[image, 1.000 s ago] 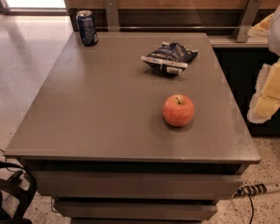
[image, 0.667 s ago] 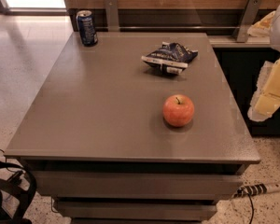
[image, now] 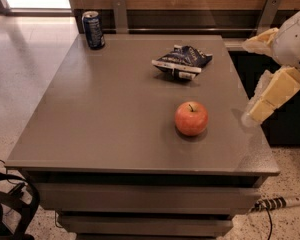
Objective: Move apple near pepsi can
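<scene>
The apple should move near the pepsi can. So my gripper should close around the middle of the red-orange apple (image: 191, 120).
A round red-orange apple (image: 191, 118) with a short dark stem sits on the grey table (image: 105, 114), right of centre and towards the front. The dark blue pepsi can (image: 93, 29) stands upright at the table's far left corner, far from the apple. My gripper (image: 250, 81) hangs at the right edge of the view, just off the table's right side and to the right of the apple. Its two pale yellow fingers (image: 274, 95) are spread apart with nothing between them. It touches neither the apple nor the table.
A flat dark blue snack bag (image: 182, 61) lies at the back of the table, between the can and the gripper's side. A wooden wall with metal brackets (image: 120, 13) runs behind the table. A power strip (image: 277, 203) lies on the floor at the lower right.
The gripper has shifted slightly left and down towards the table's right edge. The apple, can and bag have not moved.
</scene>
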You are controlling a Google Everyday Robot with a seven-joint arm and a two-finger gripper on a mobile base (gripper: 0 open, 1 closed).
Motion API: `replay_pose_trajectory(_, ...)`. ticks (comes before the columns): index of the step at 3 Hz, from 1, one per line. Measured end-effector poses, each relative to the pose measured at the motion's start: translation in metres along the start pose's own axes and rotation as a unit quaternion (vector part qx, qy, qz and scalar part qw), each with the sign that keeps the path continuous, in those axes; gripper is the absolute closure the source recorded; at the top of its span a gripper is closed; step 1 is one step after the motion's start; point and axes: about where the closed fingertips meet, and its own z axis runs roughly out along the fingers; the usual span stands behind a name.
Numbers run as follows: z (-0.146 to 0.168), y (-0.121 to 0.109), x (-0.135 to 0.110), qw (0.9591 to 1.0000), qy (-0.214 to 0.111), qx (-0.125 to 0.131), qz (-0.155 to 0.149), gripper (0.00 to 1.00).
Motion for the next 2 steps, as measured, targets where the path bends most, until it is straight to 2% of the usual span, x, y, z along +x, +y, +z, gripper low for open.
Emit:
replay_pose_trajectory(1,0.019,0.007,-0.011,0.9969,-0.078,0.005,0.006,0.00)
replay_pose_trajectory(2,0.037,0.010,-0.010,0.9912,-0.129,0.029,0.011,0.00)
